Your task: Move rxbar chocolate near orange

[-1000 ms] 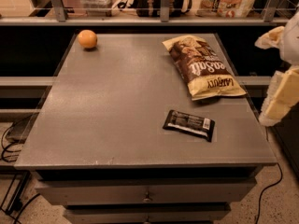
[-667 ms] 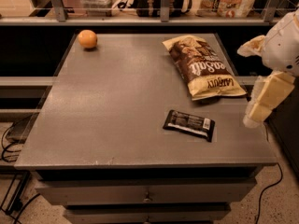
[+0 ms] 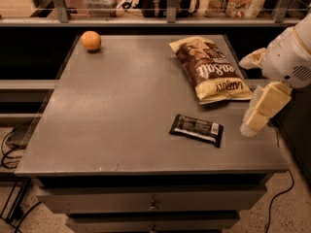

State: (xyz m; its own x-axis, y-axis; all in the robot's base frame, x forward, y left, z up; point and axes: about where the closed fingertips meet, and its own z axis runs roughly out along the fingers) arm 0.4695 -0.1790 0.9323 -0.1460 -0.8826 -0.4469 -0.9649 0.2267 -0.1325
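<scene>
The robot's gripper needs to next move to the middle of the rxbar chocolate (image 3: 200, 130) and close there across its two long sides.
The rxbar chocolate (image 3: 196, 129) is a flat black-brown bar with a white label patch, lying flat near the front right of the grey table (image 3: 121, 110). The orange (image 3: 91, 40) sits at the table's far left corner, well away from the bar. My gripper (image 3: 246, 96) hangs at the table's right edge, just right of the bar and above the table top. Its two pale fingers (image 3: 261, 108) are spread apart and hold nothing.
A large brown-and-yellow chip bag (image 3: 210, 70) lies at the back right, between the gripper and the orange's side. A shelf rail (image 3: 165, 19) with boxes and bags runs behind the table. Drawers (image 3: 153, 204) sit below the front edge. Cables lie on the floor.
My gripper has moved left and down from the right side, closer to the bar. The bar, the orange and the chip bag have not moved.
</scene>
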